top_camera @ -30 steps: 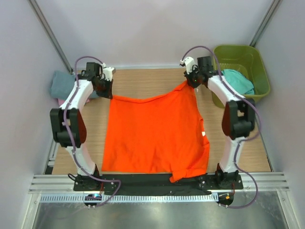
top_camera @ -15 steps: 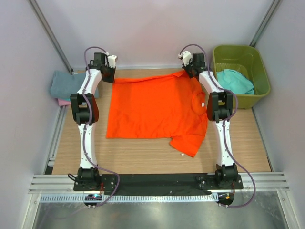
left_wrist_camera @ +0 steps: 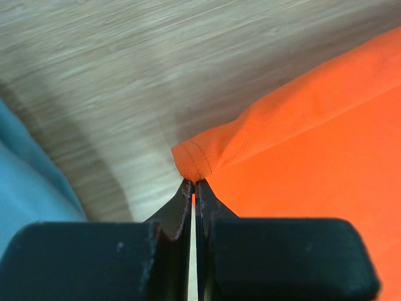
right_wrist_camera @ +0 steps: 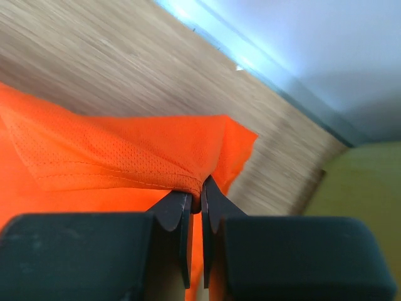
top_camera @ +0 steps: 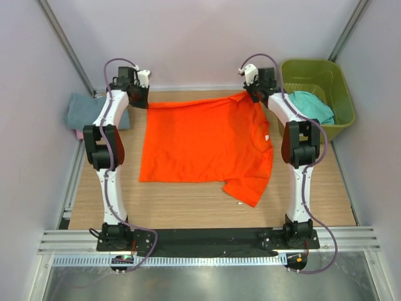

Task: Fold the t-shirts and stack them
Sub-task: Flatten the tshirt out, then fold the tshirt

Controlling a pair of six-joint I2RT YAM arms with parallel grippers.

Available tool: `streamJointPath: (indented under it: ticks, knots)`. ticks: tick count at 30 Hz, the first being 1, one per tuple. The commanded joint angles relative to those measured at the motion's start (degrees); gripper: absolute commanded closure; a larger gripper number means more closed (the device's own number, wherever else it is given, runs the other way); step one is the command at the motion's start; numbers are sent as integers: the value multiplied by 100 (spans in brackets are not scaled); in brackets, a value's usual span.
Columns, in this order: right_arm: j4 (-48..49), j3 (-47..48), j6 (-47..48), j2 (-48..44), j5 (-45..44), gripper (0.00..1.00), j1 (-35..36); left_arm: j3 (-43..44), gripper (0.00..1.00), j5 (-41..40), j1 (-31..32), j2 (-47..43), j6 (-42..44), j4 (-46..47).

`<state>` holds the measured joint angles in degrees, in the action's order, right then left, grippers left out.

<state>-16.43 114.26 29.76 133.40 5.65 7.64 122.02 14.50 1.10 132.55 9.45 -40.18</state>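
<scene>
The orange t-shirt's bunched hem is pinched in my right gripper short of the corner flap, so I will open, back away and grab the hem's folded edge (right_wrist_camera: 178, 174).
A bright orange t-shirt (top_camera: 203, 147) lies spread on the wooden table, one sleeve hanging toward the near right. My left gripper (top_camera: 141, 98) is shut on its far left hem corner (left_wrist_camera: 195, 164). My right gripper (top_camera: 254, 95) is shut on its far right corner (right_wrist_camera: 188, 179). Both arms are stretched to the back of the table. A teal t-shirt (top_camera: 312, 106) lies in the tub. Folded grey-blue (top_camera: 84, 111) and pink (top_camera: 81, 133) t-shirts lie at the far left; the grey-blue one shows at the left edge of the left wrist view (left_wrist_camera: 28, 188).
An olive-green plastic tub (top_camera: 319, 72) stands at the far right, its wall showing in the right wrist view (right_wrist_camera: 363, 188). Grey walls close in the back and sides. A metal rail (top_camera: 207, 241) runs along the near edge.
Both grippers carried the shirt's corners a little further back, drawing the orange t-shirt away from the near edge and laying it flat. In the last half second little moved.
</scene>
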Motion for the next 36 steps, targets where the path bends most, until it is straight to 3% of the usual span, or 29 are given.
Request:
streamJointPath:
  ticks: [1, 10, 18, 33, 36]
  knots:
    - [228, -298, -75, -1184, 41, 99, -43, -327, 100, 158, -22, -976, 118, 169]
    - [-518, -1379, -137, -2089, 234, 99, -34, -872, 100, 387, 13, -1592, 136, -59]
    - [-1003, -1635, -180, -2196, 358, 99, -17, -1303, 100, 457, 13, -1759, 172, -227]
    - [-1662, 411, -129, -309, 895, 99, 308, -1136, 100, 343, 65, -1294, 13, -200]
    - [-1444, 790, 144, -17, 396, 61, 440, -1075, 100, 325, 65, -1223, 118, -288]
